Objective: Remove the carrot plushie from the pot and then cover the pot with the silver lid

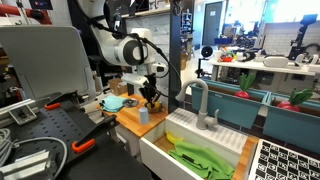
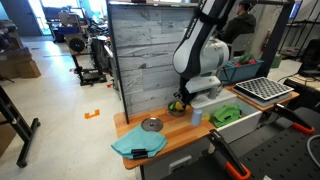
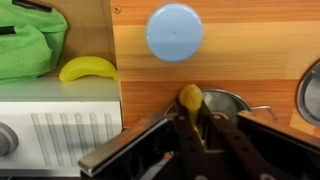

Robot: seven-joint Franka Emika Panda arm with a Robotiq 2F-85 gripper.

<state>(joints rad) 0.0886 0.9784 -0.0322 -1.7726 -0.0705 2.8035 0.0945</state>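
Next, I release the carrot plushie on the wooden counter [image 1: 127, 117] [image 3: 257, 22] next to the light-blue cup, away from the sink.
My gripper [image 3: 190, 125] is shut on the carrot plushie [image 3: 190, 97], a yellow-orange soft toy whose tip sticks out between the fingers. The grey metal pot [image 3: 230, 103] lies just behind and below the fingers, partly hidden by them. In both exterior views the gripper [image 1: 150, 93] [image 2: 180, 99] hangs close over the pot [image 2: 178, 110] on the wooden counter. The silver lid [image 2: 151, 124] lies flat on the counter beside the pot. Whether the plushie still touches the pot I cannot tell.
A light-blue cup [image 3: 175, 32] [image 2: 196, 116] stands near the pot. A teal cloth [image 2: 138, 146] lies at the counter's end. A green cloth [image 3: 30, 45] [image 1: 200, 158] and a yellow toy [image 3: 88, 68] lie in the white sink [image 1: 165, 140]. The faucet [image 1: 200, 100] rises beside it.
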